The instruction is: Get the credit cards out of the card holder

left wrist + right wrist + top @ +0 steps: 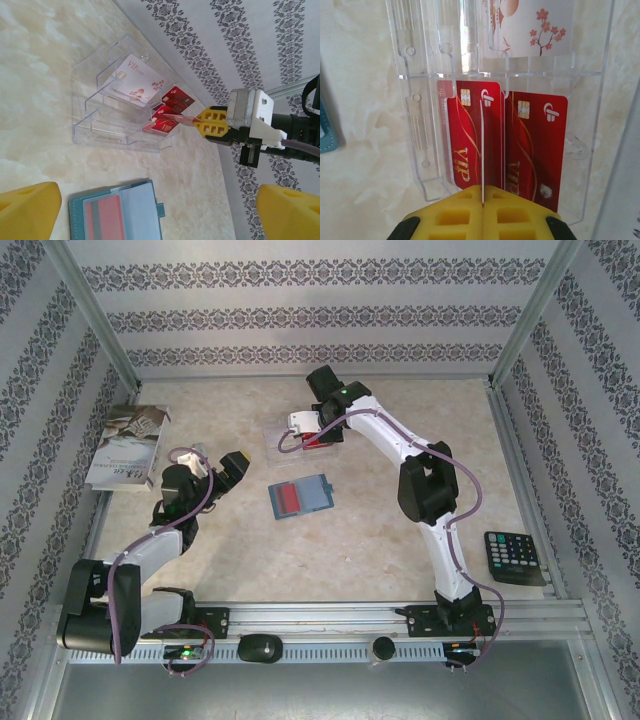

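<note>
The thin credit card will lie in the clear tray (pixel 315 445) (pixel 465 145), against the tray's frontmost red card, once my right gripper releases it.
The teal card holder (pixel 300 498) lies open on the table, a red credit card (pixel 102 220) showing behind its clear pocket. My left gripper (pixel 240 462) hovers just left of it, open, with nothing between its yellow fingers (pixel 30 210). My right gripper (pixel 482 192) is shut on a thin red credit card (pixel 483 145), seen edge-on, over the clear tray (pixel 420 125). Two red VIP cards (pixel 537 150) lie in the tray's near slots and a white VIP card (pixel 530 30) in the far one. The card holder's teal edge (pixel 326 135) shows at the left of the right wrist view.
The clear tray (pixel 285 430) stands at the back centre, beyond the card holder. A white booklet (pixel 128 447) lies at the far left and a black calculator (pixel 515 557) at the right. Patterned walls (pixel 320 315) enclose the table on three sides.
</note>
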